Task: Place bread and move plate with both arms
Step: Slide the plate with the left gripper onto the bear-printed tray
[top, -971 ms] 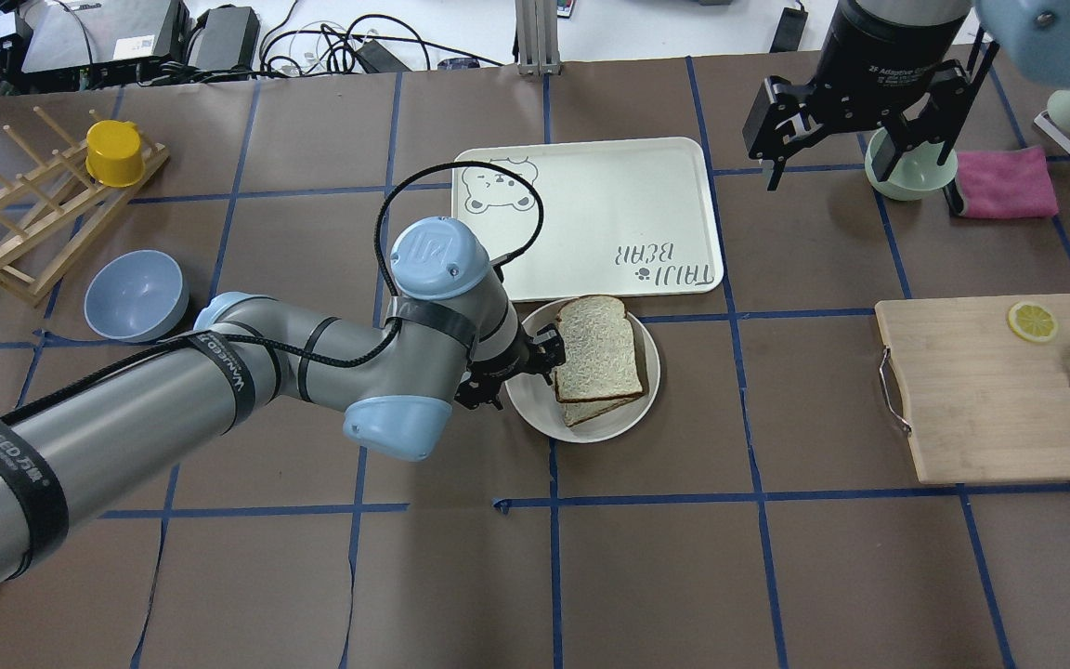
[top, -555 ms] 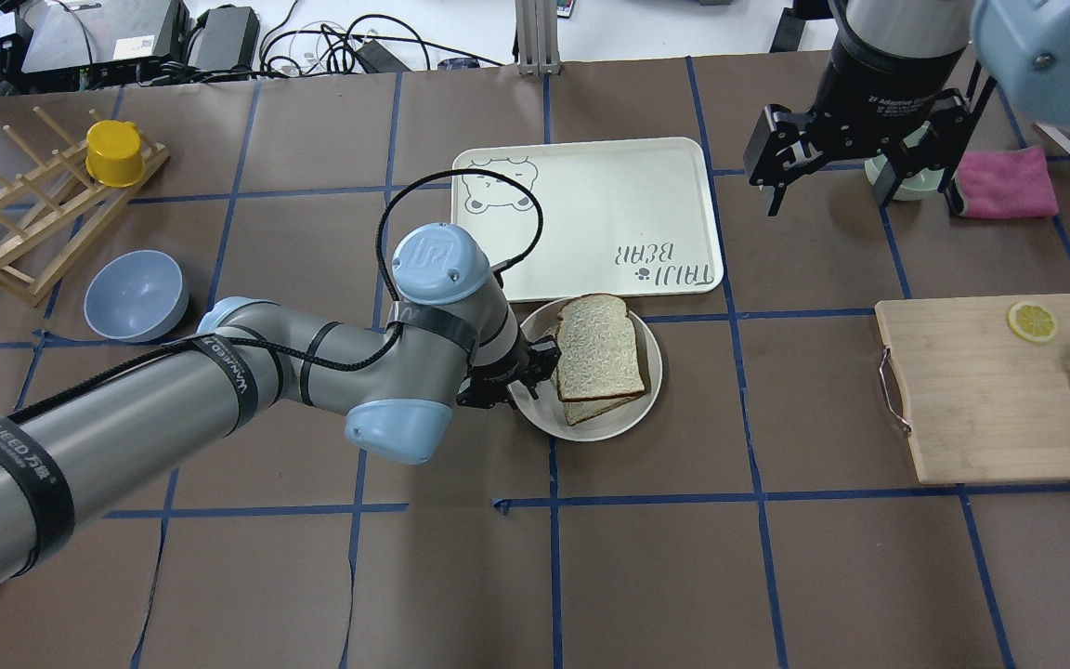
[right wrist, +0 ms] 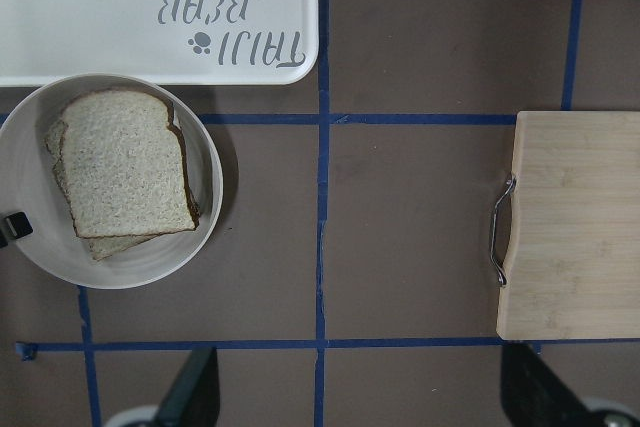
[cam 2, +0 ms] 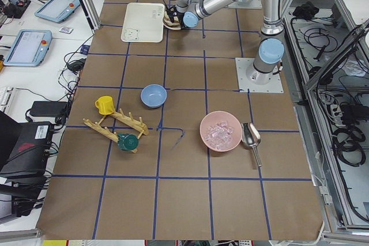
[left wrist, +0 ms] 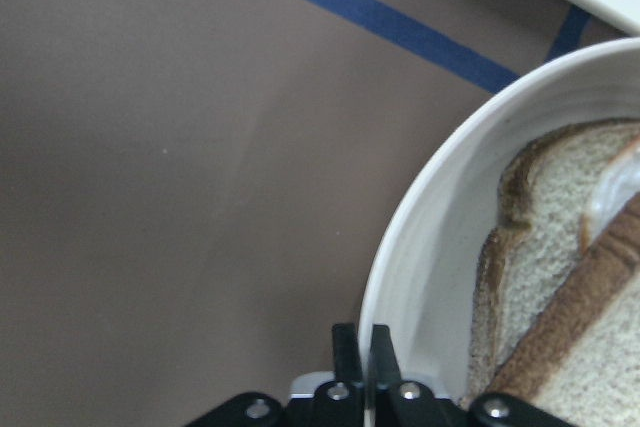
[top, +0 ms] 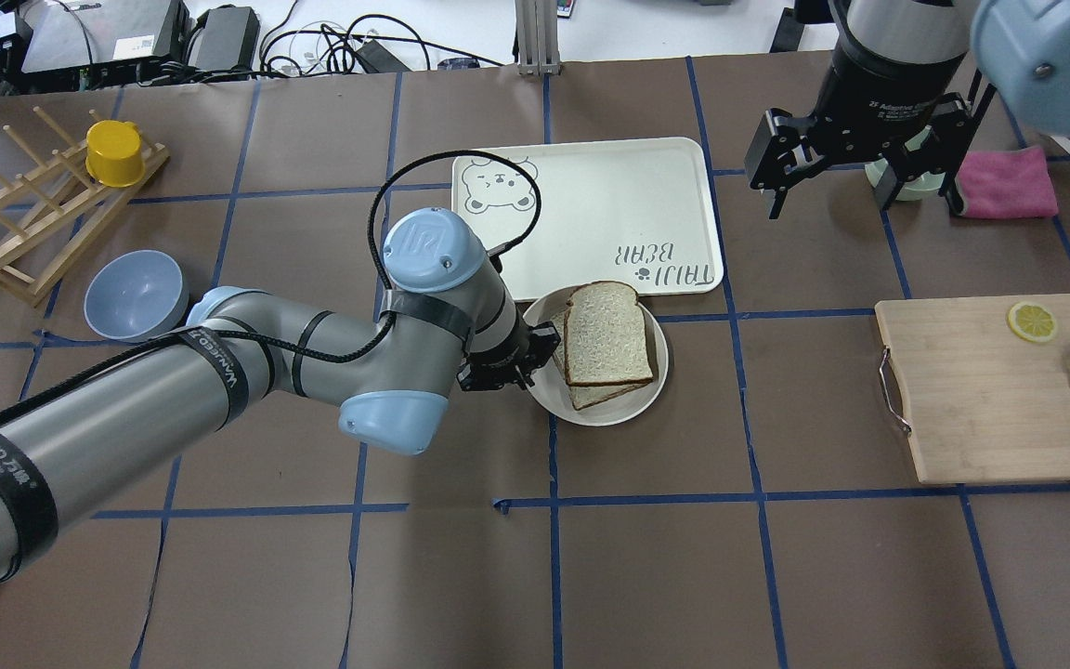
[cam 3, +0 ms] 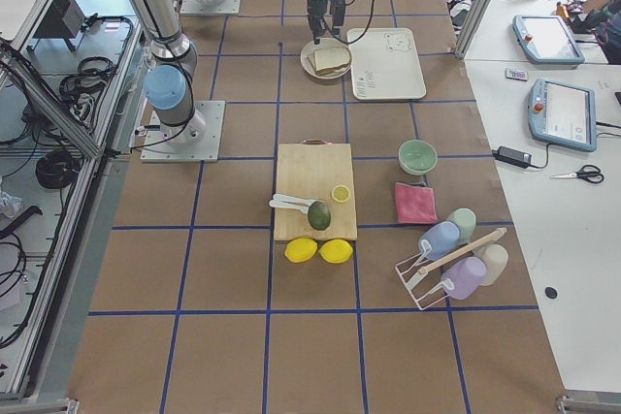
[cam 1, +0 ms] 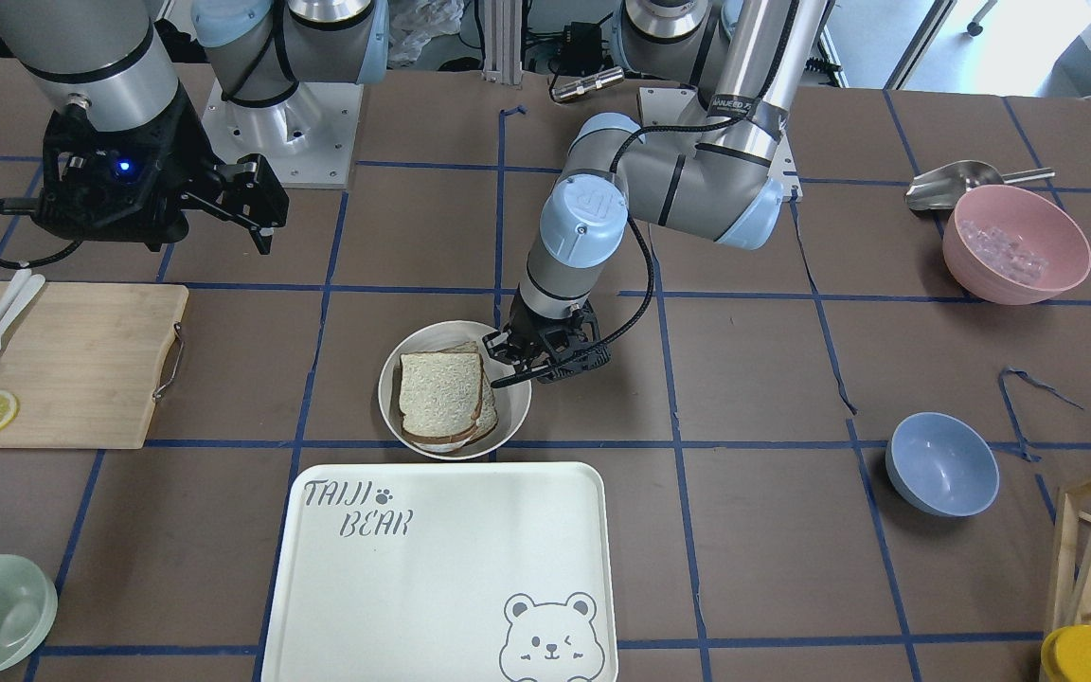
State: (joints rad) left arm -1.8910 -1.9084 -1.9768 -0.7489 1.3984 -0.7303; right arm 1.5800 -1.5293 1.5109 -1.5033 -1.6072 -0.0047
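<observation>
My left gripper has the plate of bread. Next, I set it down with that gripper on the bear tray (cam 1: 440, 595), between the lettering and the bear face on the tray.
The cream-white plate (top: 611, 413) sits just in front of the bear tray, with two bread slices stacked in it. The squarish top slice of bread (top: 607, 334) lies over a second slice (top: 591, 396). My left gripper (top: 535, 359) is shut on the plate's left rim; the left wrist view shows its fingers pinched together on the rim (left wrist: 420, 237) beside the bread (left wrist: 545, 207). My right gripper (top: 858, 197) is open and empty, high over the back right. Its wrist view shows the plate (right wrist: 190, 247) and bread (right wrist: 125, 162) from above.
The bear tray (top: 591, 186) touches the plate's far side. A wooden cutting board (top: 981, 390) with a lemon slice, cutlery and an avocado lies at the right. A mint bowl (top: 906, 184) and a pink cloth (top: 1004, 181) sit under the right arm. A blue bowl (top: 136, 295) and a rack (top: 33, 204) are at the left.
My left gripper has closed on the plate's rim. The plate with the bread has slid a little toward the tray and to the right. The right gripper has barely shifted.
</observation>
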